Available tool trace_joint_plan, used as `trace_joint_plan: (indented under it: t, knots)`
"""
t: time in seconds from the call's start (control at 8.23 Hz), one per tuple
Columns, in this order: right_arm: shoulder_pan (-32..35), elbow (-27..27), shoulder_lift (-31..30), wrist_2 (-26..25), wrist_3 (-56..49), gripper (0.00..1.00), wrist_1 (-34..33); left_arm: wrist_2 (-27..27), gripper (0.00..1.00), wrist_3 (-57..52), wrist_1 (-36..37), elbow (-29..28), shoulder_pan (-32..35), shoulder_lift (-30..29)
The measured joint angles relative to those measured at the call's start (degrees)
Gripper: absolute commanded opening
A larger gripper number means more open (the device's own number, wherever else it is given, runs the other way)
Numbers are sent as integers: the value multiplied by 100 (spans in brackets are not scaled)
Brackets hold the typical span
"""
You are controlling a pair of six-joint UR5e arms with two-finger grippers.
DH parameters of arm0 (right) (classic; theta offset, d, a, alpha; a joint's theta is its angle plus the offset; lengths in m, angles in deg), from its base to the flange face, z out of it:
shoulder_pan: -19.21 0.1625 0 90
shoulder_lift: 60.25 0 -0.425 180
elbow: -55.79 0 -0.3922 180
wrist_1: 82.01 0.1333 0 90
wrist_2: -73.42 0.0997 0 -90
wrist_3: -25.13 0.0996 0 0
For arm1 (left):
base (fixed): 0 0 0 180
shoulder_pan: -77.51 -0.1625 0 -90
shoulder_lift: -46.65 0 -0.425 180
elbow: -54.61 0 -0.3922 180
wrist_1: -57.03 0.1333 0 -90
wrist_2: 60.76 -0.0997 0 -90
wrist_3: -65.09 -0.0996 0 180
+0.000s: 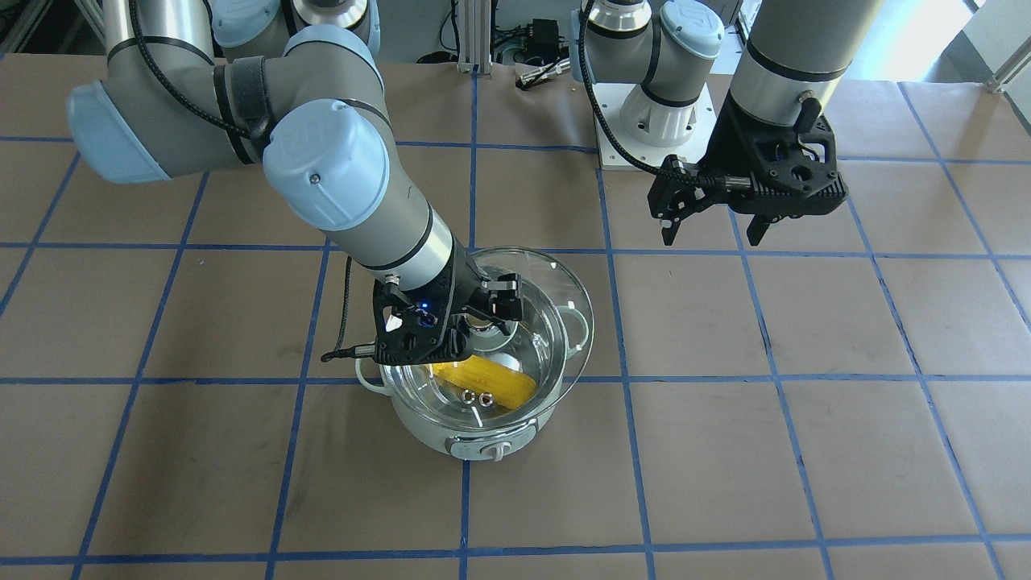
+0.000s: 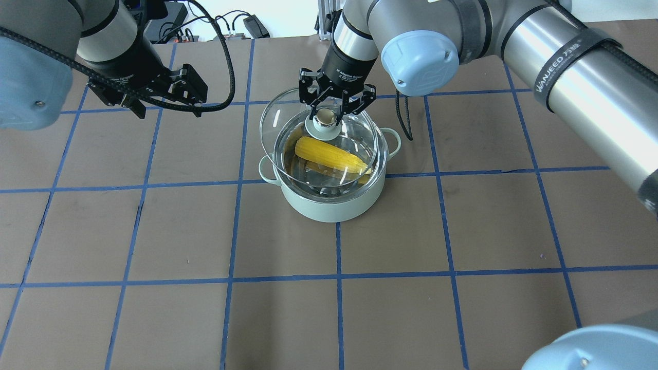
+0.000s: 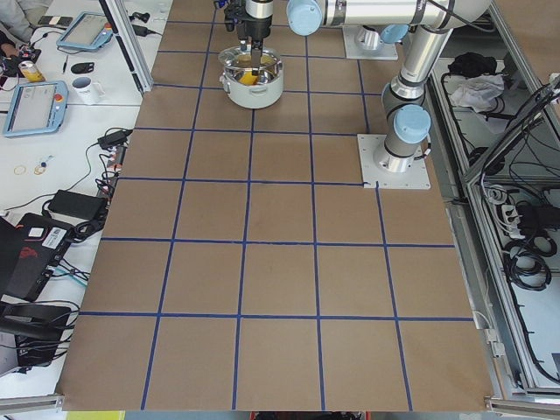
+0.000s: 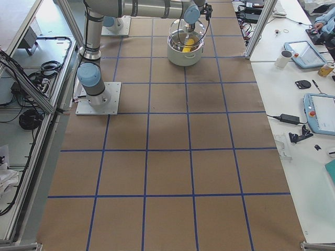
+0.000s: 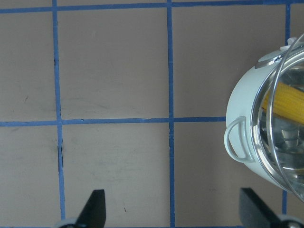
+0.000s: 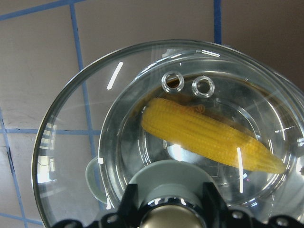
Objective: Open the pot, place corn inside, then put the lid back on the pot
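Observation:
Next, I set the glass lid, now tilted just over the pot's mouth, down with my right gripper and let go of it on the mint-green pot's rim [image 1: 474, 346] [image 6: 204, 154], so it covers the yellow corn.
The mint-green pot [image 2: 334, 205] stands mid-table with its lid held over it, control knob on the operators' side [image 1: 483, 447]. The yellow corn [image 2: 329, 154] lies inside on the steel bottom and also shows in the right wrist view [image 6: 209, 137]. My right gripper [image 2: 327, 117] is shut on the cream knob of the glass lid [image 2: 288, 118] and holds the lid tilted just over the pot's mouth, slightly off centre. I cannot tell whether the lid touches the rim. My left gripper [image 2: 164, 97] is open and empty, hovering beside the pot on the robot's left [image 1: 713, 229].
Brown paper with a blue tape grid covers the table [image 2: 205, 231]. The left arm's white base plate [image 1: 652, 129] is behind the pot. The left wrist view shows bare table and the pot's loop handle [image 5: 235, 140]. Side benches hold tablets and cables [image 3: 35, 105].

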Motion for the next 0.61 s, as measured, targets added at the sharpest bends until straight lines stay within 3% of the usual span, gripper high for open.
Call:
trace_joint_plan:
  t: [0.61]
  knots:
    - [4, -29, 49, -201, 26, 17, 163, -6, 100, 8, 40, 3, 0, -70]
